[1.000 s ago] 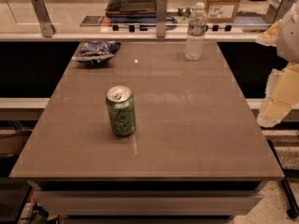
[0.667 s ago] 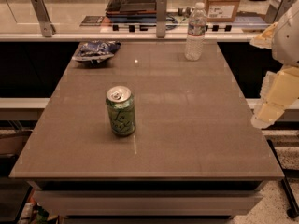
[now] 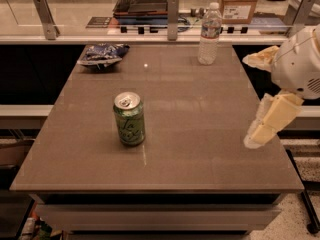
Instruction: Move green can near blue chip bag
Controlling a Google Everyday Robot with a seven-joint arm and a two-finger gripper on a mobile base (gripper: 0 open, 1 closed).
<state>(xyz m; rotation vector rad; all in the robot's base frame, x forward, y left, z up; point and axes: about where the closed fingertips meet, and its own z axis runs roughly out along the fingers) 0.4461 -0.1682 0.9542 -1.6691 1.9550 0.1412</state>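
Next, I grip the green can around the middle of its body (image 3: 130, 121), clear of its top.
The green can (image 3: 129, 119) stands upright on the brown table (image 3: 200, 114), left of centre and towards the front. The blue chip bag (image 3: 101, 54) lies crumpled at the table's far left corner, well behind the can. My gripper (image 3: 264, 123) hangs at the table's right edge, pointing down and to the left. It is far to the right of the can, holds nothing, and touches nothing.
A clear plastic water bottle (image 3: 209, 34) stands at the table's far right. Behind the table runs a glass-fronted counter with metal posts (image 3: 172, 17), a dark tray (image 3: 144, 1) and a cardboard box (image 3: 239, 3).
My gripper has moved a little left and down, from beside the table to over its right edge. The can, bag and bottle have not moved.
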